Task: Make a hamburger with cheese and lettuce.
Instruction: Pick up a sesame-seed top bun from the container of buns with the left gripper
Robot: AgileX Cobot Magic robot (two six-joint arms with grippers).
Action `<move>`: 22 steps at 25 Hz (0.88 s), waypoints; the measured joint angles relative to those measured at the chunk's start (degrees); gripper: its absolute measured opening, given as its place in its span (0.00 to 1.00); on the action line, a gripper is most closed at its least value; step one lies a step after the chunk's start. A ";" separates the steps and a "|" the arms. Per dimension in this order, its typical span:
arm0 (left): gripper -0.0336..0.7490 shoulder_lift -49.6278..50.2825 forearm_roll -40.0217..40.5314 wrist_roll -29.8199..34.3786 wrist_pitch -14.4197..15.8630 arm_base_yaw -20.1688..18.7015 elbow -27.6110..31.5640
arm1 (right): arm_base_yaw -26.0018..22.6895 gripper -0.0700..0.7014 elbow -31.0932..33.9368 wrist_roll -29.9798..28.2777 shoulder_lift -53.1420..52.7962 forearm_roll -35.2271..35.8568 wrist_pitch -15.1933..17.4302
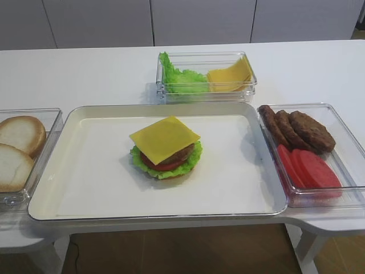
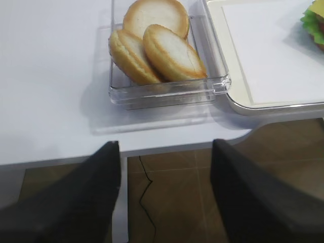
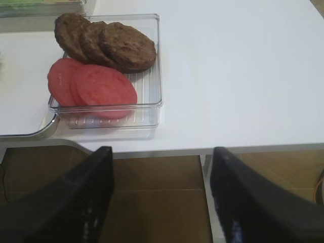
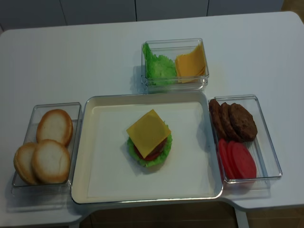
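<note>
The robot's left gripper needs to next take the bun half farthest from the white tray, closing on that bun half's outer edge [image 4: 18, 156] [image 2: 116, 44].
The hamburger [image 1: 166, 153] [image 4: 148, 141] stands in the middle of the white tray [image 1: 85, 171], without a top bun. The square yellow cheese [image 1: 164, 137] [image 4: 148, 132] lies on its brown patty with corners overhanging. The frilly green lettuce [image 1: 195, 154] [image 4: 163, 153] rings the stack beneath a red tomato slice; its edge shows in the left wrist view [image 2: 310, 20]. My left gripper [image 2: 165, 152] and right gripper [image 3: 162, 154] both stand open and hold nothing, each hanging over the floor just off the table's front edge. Neither appears in the exterior views.
A clear box of pale bun halves [image 1: 20, 137] [image 2: 162, 45] sits left of the tray. A clear box with brown patties [image 1: 299, 128] [image 3: 109, 43] and tomato slices [image 1: 308, 168] [image 3: 93, 86] sits to the right. Behind, a box [image 1: 206, 57] holds loose lettuce and cheese slices.
</note>
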 joint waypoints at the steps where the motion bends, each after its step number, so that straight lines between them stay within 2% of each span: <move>1: 0.58 0.00 0.00 0.00 0.00 0.00 0.00 | 0.00 0.68 0.00 0.00 0.00 0.00 0.00; 22: 0.58 0.00 0.00 0.00 -0.52 0.00 0.00 | 0.00 0.68 0.00 0.00 0.00 0.00 0.00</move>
